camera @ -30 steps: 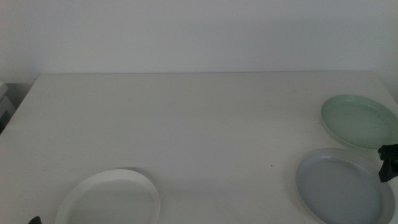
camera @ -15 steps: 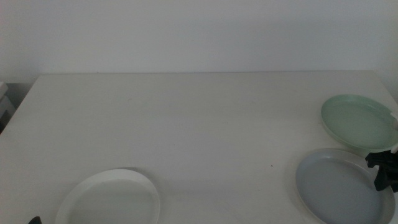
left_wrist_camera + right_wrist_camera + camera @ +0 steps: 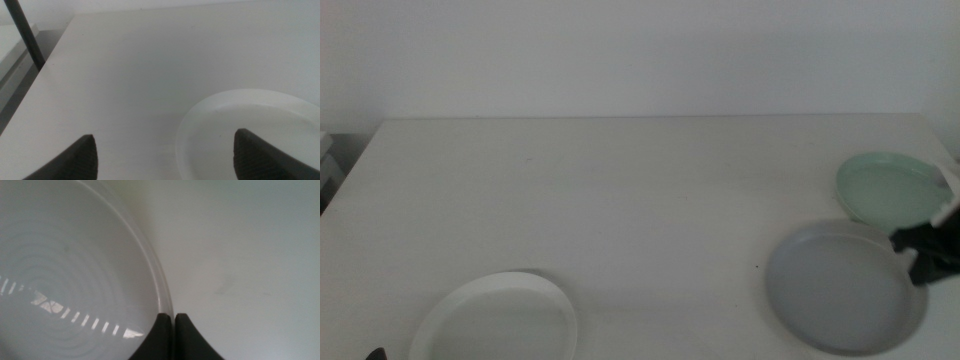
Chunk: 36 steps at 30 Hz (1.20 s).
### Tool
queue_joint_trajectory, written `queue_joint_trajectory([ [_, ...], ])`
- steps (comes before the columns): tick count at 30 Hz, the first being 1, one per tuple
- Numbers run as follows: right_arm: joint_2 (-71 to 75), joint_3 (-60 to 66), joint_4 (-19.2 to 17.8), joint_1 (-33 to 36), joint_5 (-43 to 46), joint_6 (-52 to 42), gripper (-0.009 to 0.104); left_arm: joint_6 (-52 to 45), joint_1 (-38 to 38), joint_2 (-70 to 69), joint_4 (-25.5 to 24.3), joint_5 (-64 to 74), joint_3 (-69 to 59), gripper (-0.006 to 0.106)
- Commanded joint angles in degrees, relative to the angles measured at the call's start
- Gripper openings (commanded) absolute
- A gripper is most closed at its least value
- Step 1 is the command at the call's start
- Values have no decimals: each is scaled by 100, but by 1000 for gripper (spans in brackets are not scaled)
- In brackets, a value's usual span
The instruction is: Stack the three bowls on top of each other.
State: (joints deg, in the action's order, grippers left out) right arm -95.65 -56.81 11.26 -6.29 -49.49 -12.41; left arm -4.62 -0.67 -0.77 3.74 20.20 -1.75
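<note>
Next, I set the grey bowl down with my right gripper on the bare table (image 3: pixel 674 258) between the white bowl and the mint green bowl. The grey bowl is now at the table's front.
The grey bowl (image 3: pixel 835 295) is at the right front of the table. My right gripper (image 3: pixel 920 255) is shut on its right rim; in the right wrist view the jaws (image 3: pixel 172 320) pinch the rim of the grey bowl (image 3: pixel 65 270). The pale mint green bowl (image 3: pixel 888 190) lies just behind it, near the right edge. The white bowl (image 3: pixel 498 322) lies at the left front. My left gripper (image 3: pixel 165 136) is open and empty, low beside the white bowl (image 3: pixel 250 130); only a dark tip of the left gripper (image 3: pixel 375 353) shows in the middle view.
The white table (image 3: pixel 620 190) has a wide bare stretch between the white bowl and the two bowls on the right. A dark post (image 3: pixel 22 32) stands off the table's left edge.
My right gripper has moved left with the grey bowl's rim in its jaws, and the bowl has shifted left with it. The other two bowls and the left arm have not moved.
</note>
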Motion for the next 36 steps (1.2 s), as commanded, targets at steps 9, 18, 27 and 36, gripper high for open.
queue_joint_trajectory([
  [9, 533, -1231, 194, 1319, -332, 1063, -1, 89, 2, -69, 46, -408, 24, 94],
  [18, -281, -2215, 193, 2297, -318, 1532, -1, 89, 2, -69, 46, -408, 24, 94],
  [27, -1200, -2606, 273, 2717, 69, 1674, -1, 89, 2, -69, 46, -408, 24, 94],
  [36, -1645, -2606, 462, 2769, 176, 1671, -1, 89, 2, -69, 46, -408, 24, 94],
])
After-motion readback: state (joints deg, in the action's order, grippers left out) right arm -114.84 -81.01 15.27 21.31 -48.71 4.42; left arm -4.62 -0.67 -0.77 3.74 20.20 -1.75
